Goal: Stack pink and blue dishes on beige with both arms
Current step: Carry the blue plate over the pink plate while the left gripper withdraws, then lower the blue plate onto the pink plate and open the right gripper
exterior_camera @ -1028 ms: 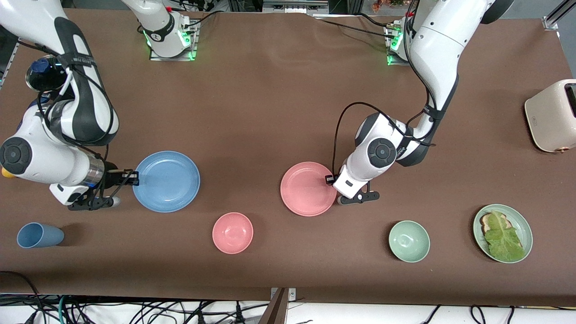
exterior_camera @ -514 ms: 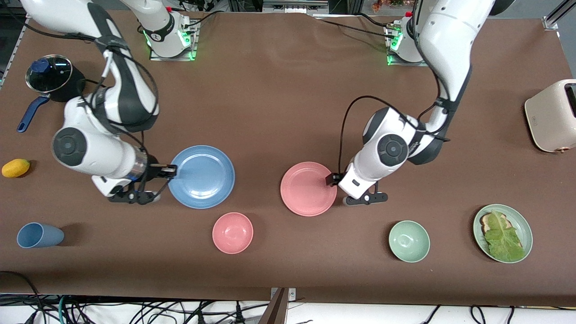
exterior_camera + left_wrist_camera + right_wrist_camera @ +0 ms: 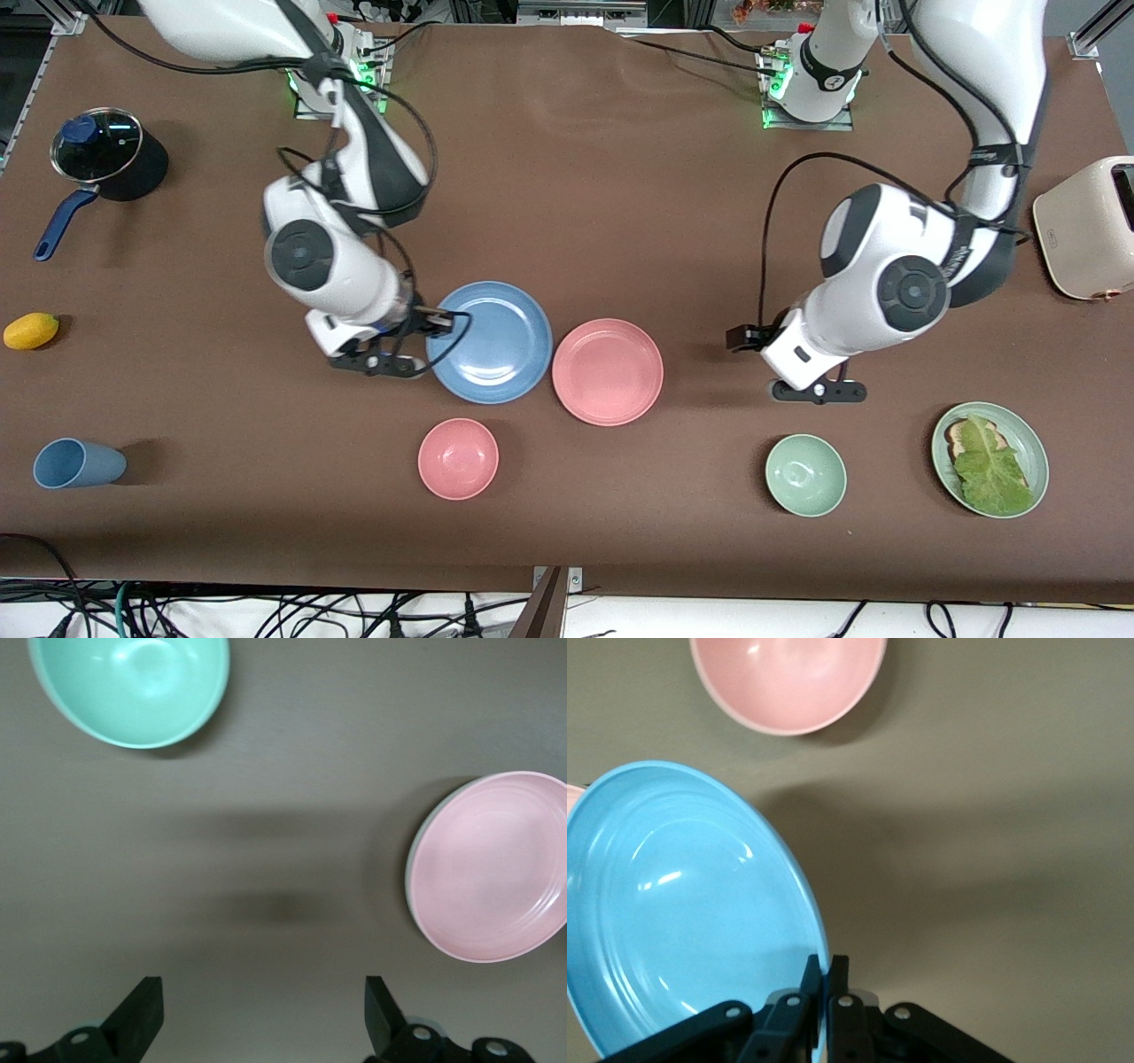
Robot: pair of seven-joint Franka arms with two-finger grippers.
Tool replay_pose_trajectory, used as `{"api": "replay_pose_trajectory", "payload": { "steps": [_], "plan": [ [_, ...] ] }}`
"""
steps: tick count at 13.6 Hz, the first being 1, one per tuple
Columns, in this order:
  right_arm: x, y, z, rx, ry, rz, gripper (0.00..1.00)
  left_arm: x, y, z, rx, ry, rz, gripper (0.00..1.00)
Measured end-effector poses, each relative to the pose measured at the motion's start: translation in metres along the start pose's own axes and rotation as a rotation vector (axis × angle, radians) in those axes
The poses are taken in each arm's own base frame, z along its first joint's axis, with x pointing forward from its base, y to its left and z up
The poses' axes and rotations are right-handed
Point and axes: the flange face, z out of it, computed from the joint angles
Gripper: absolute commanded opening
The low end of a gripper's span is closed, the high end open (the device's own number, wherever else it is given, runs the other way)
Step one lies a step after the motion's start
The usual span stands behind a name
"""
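I need to release the light blue plate, now held tilted beside the pink plate, from my right gripper squarely on top of the pink plate (image 3: pixel 608 371) lying flat mid-table.
My right gripper (image 3: pixel 447 323) (image 3: pixel 830 970) is shut on the rim of the light blue plate (image 3: pixel 492 341) (image 3: pixel 682 912), which it holds slightly tilted just beside the pink plate (image 3: pixel 608 371) (image 3: pixel 492 866), on the side toward the right arm's end. The pink plate lies flat mid-table. A thin cream edge (image 3: pixel 409 881) shows under its rim in the left wrist view; the beige plate is otherwise hidden. My left gripper (image 3: pixel 742 338) (image 3: pixel 262 992) is open and holds nothing, over bare table between the pink plate and the left arm's end.
A pink bowl (image 3: pixel 458 458) (image 3: pixel 788 678) and a green bowl (image 3: pixel 805 474) (image 3: pixel 133 687) sit nearer the camera. A blue cup (image 3: pixel 78 462), a yellow fruit (image 3: pixel 31 330) and a lidded pot (image 3: pixel 97 146) are at the right arm's end. A toaster (image 3: pixel 1085 226) and a green plate (image 3: pixel 1038 452) with lettuce are at the left arm's end.
The right arm carried the blue plate from the right arm's end up to the pink plate. The left gripper let go of the pink plate's rim and drew back toward its own end.
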Motion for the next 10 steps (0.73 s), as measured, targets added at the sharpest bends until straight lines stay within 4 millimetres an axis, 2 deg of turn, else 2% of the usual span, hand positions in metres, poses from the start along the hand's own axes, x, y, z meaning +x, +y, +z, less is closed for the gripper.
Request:
{"api": "replay_pose_trajectory", "payload": {
  "steps": [2,4,6,8,10],
  "plan": [
    [-0.022,-0.037,0.027,0.015,0.031,0.062,0.0,0.001,-0.033,-0.019,0.004,-0.013,0.015,1.0],
    [-0.047,-0.071,0.056,0.014,0.07,0.119,0.0,0.003,-0.076,-0.039,0.001,-0.01,0.047,1.0],
    [-0.063,-0.102,0.078,0.016,0.097,0.182,0.0,0.002,-0.114,-0.056,0.027,0.0,0.044,1.0],
    [-0.06,-0.122,0.082,0.045,0.111,0.234,0.0,-0.003,-0.132,-0.071,0.101,0.009,0.046,1.0],
    [-0.047,-0.129,0.077,0.074,0.128,0.263,0.0,-0.01,-0.152,-0.091,0.116,0.015,0.016,1.0]
  ]
}}
